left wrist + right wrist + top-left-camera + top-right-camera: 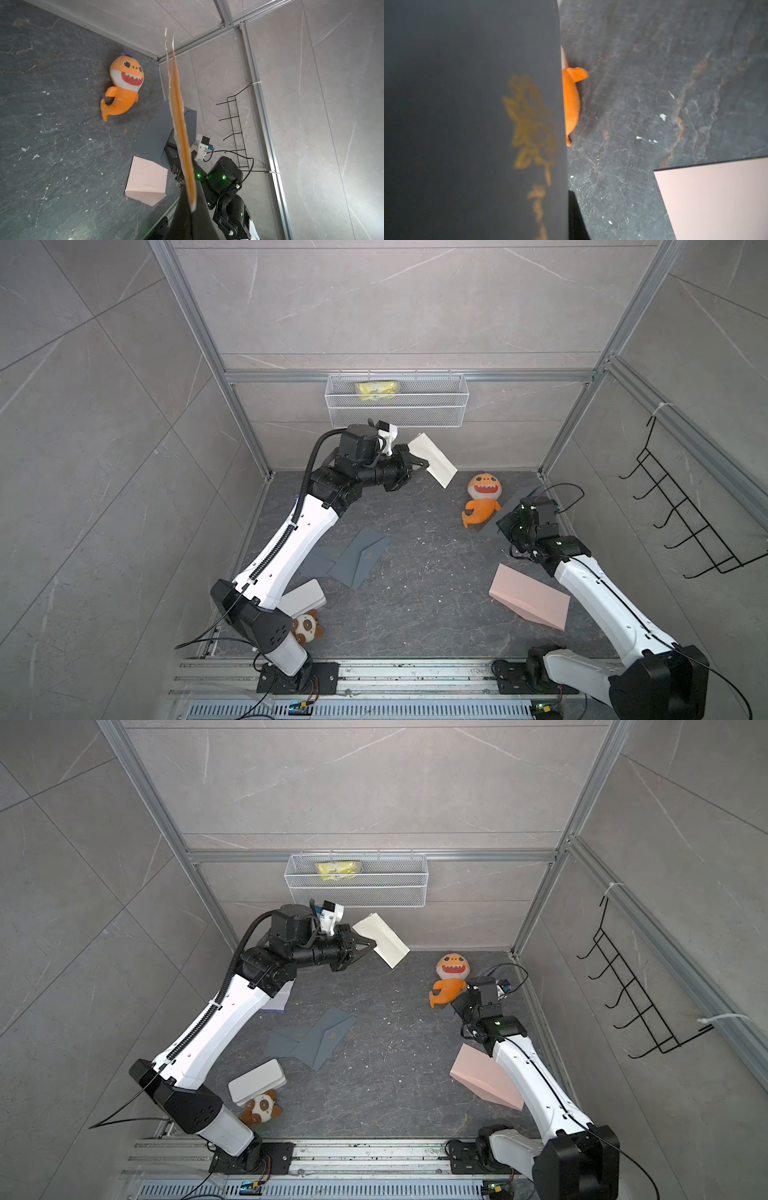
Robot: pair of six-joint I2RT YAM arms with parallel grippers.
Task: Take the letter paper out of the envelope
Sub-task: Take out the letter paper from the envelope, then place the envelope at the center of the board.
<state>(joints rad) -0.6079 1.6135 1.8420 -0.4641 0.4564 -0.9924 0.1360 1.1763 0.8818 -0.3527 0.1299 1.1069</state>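
Observation:
I will use my right gripper to set down and let go of the dark grey envelope on the floor [510, 536] [643, 118], between the orange shark plush and the pink envelope.
The cream letter paper [434, 460] hangs in the air near the back wall, clear of any envelope, and my left gripper [419, 466] is shut on the middle of its lower left edge. From the left wrist view the folded sheet [178, 116] shows edge-on, running away from the pinching fingertips [199, 216]. Near the right wall, my right gripper [569, 220] is shut on the dark grey envelope [467, 124] with a gold flower print. That envelope [524, 494] stands tilted beside the orange shark plush [482, 499]. One right finger is hidden behind it.
Two more grey envelopes [357, 556] lie at the floor's middle, and a pink envelope [532, 597] lies by the right arm. A white box [303, 597] and panda plush [307, 626] sit front left. A wire basket [397, 406] hangs on the back wall; a black rack [685, 522] on the right wall.

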